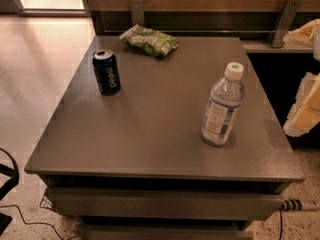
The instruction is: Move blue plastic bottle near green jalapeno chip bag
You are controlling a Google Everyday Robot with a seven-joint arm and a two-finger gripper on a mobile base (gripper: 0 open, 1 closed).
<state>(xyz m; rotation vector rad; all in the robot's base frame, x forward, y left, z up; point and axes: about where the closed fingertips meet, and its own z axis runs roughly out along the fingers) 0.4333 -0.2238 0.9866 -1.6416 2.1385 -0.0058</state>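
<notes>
The plastic bottle is next for my gripper, which should go to it and close around its middle, at the upper part of the pale label (221, 110).
The plastic bottle (222, 106) stands upright on the right part of the grey table (150, 134); it is clear, with a white cap and a pale label. The green jalapeno chip bag (150, 40) lies flat at the table's far edge, left of centre, well apart from the bottle. My gripper (304, 84) shows as pale cream parts at the right edge of the camera view, off the table's right side, to the right of the bottle and not touching it.
A dark blue soda can (106, 72) stands upright on the far left of the table, in front of the chip bag. A wooden wall with metal brackets (285, 14) runs behind. Cables (35, 221) lie on the floor at lower left.
</notes>
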